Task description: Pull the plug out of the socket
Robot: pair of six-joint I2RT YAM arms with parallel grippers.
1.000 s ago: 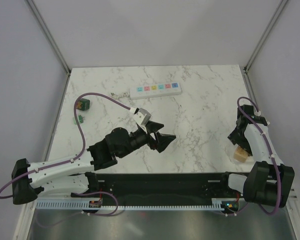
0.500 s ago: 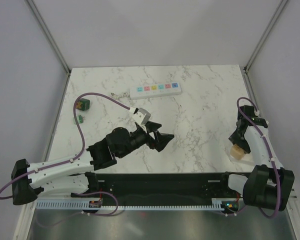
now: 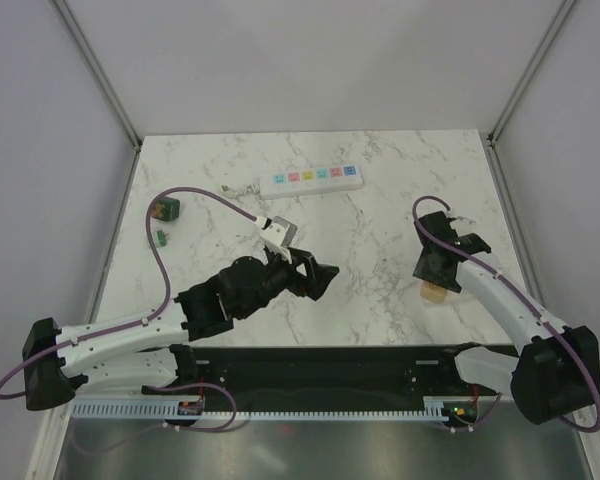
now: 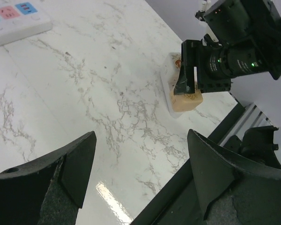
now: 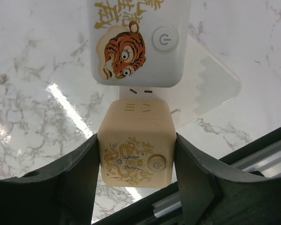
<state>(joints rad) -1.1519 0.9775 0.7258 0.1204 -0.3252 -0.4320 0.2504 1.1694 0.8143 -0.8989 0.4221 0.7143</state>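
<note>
The beige cube in my right gripper is far from my left gripper, so next I set it mid-table, hand the cube over and grip its white base [image 5: 210, 87].
The dark green plug [image 3: 163, 210] lies on the marble at the far left, apart from the socket, a long white power strip [image 3: 310, 179] with pastel outlets at the back; its end also shows in the left wrist view [image 4: 14, 18]. My left gripper [image 3: 325, 272] [image 4: 140, 140] is open and empty over the table's middle. My right gripper [image 3: 435, 283] [image 5: 136, 140] is shut on a beige cube [image 5: 136, 150] with a dragon print. This cube sits against a white block [image 5: 138, 42] with a tiger print. I cannot tell whether the two are joined.
A small bright-green block [image 3: 163, 237] lies near the dark green plug. The strip's short cord stub [image 3: 242, 189] points left. The table's front edge and black rail [image 4: 210, 140] run close under both grippers. The beige cube and white block also show in the left wrist view [image 4: 186, 101].
My right arm has swung left from the table's right edge toward the middle, with the beige cube in its jaws. My left gripper has turned a little and stayed open.
</note>
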